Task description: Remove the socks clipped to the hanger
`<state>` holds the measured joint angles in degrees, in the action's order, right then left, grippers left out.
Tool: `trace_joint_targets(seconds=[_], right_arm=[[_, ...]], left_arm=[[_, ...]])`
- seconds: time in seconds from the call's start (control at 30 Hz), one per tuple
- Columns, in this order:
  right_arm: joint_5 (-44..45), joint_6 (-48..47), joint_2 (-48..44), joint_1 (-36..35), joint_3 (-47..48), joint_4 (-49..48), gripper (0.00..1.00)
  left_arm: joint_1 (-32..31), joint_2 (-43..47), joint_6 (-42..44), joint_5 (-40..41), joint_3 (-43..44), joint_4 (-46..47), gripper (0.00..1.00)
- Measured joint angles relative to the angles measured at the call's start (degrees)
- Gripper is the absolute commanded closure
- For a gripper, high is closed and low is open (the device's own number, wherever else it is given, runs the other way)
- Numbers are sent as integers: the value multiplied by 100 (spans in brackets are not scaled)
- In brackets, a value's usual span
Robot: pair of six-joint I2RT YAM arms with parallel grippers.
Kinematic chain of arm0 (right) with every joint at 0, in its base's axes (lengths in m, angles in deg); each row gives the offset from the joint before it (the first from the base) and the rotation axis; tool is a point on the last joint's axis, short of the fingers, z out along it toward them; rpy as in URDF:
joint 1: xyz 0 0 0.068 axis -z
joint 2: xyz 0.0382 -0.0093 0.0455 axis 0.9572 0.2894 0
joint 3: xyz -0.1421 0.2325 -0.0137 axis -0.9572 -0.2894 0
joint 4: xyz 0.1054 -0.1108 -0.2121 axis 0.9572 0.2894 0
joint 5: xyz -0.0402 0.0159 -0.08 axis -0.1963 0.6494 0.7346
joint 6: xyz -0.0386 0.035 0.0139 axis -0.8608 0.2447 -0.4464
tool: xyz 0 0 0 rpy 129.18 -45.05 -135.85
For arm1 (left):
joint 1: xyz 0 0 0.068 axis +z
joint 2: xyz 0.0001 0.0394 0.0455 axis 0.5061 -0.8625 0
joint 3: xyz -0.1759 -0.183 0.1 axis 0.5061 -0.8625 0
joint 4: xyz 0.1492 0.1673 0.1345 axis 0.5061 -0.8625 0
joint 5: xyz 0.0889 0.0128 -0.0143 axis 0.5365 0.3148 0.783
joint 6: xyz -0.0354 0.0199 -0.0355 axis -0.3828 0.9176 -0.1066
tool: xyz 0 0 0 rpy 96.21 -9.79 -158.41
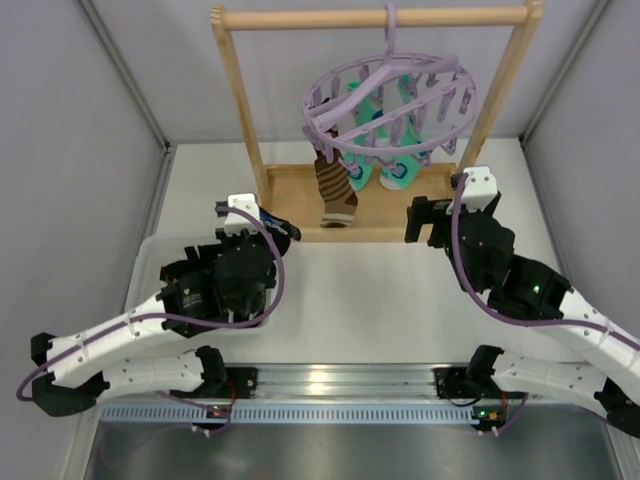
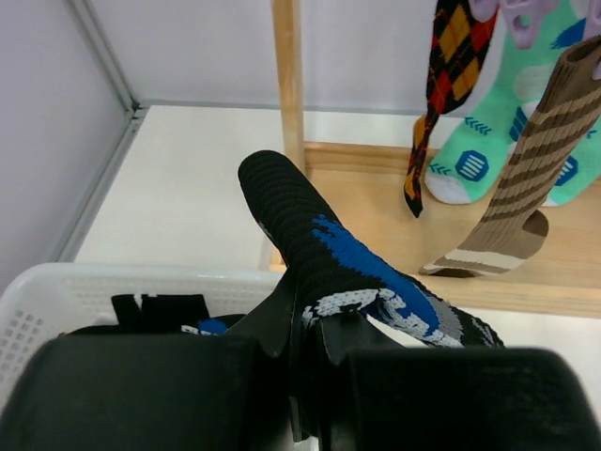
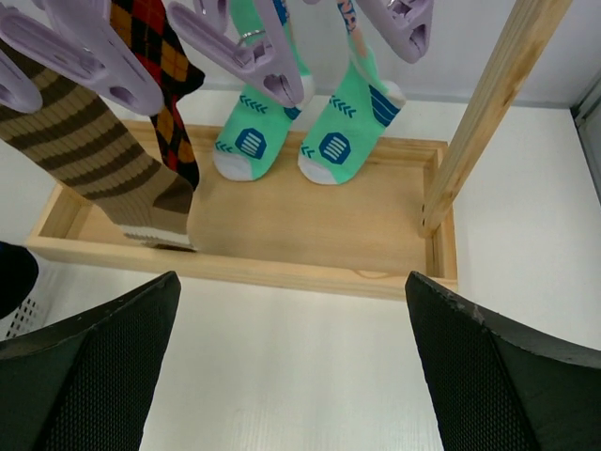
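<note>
My left gripper needs to let go of the black sock inside the white basket (image 1: 228,278), against the other black sock.
The lavender round hanger (image 1: 385,105) hangs from the wooden rack's top bar. A brown-and-tan striped sock (image 1: 335,190), mint-green socks (image 1: 395,172) and a red-dark patterned sock (image 2: 446,75) are clipped to it. My left gripper (image 2: 315,329) is shut on a black sock with blue-white markings (image 2: 319,249), held over the white basket's far rim. In the top view this gripper (image 1: 272,228) is left of the rack base. My right gripper (image 3: 291,366) is open and empty, in front of the rack base, below the mint-green socks (image 3: 249,141) and right of the brown sock (image 3: 84,160).
A white perforated basket (image 2: 94,291) sits at the left, and another black sock (image 2: 160,310) lies in it. The wooden rack (image 1: 240,110) has two uprights and a tray base (image 3: 300,216). Grey walls close in the left, right and back.
</note>
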<state>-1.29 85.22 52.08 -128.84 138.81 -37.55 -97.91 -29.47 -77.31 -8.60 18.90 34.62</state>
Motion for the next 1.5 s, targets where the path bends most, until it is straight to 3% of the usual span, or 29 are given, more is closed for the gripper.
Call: trace_joint_targets(seconds=[0.17, 0.27, 0.4, 0.53, 0.77, 1.13, 1.23, 1.27, 1.3, 1.5], right_arm=[[-96, 9, 7, 35, -68, -15, 1], [-160, 9, 44, 48, -70, -20, 1], [-286, 24, 116, 98, -81, -42, 1], [-422, 44, 181, 136, -170, -70, 1], [-597, 52, 284, 186, -271, -111, 0], [-883, 151, 352, 358, -525, -240, 1], [-1023, 199, 437, 448, -601, -258, 1], [-1056, 203, 463, 466, -634, -262, 1], [-1108, 214, 487, 481, -649, -254, 1], [-1191, 245, 496, 492, -702, -258, 0]], left_arm=[[597, 116, -286, -319, -66, -302, 100], [1499, 105, -752, -990, -264, -632, 100], [3176, -190, -1604, -1937, -776, -1106, 100], [4087, -107, -2332, -2511, -1523, -1480, 100], [4603, 514, -3447, -2675, -2232, -1657, 100], [4752, -57, -4636, -2614, -2889, -1676, 100], [4754, -2, -4634, -2634, -2889, -1681, 59], [4754, 72, -4581, -2660, -2889, -1681, 14], [4754, 186, -4531, -2695, -2889, -1687, 2], [4756, 1381, -4308, -2841, -2754, -1705, 1]])
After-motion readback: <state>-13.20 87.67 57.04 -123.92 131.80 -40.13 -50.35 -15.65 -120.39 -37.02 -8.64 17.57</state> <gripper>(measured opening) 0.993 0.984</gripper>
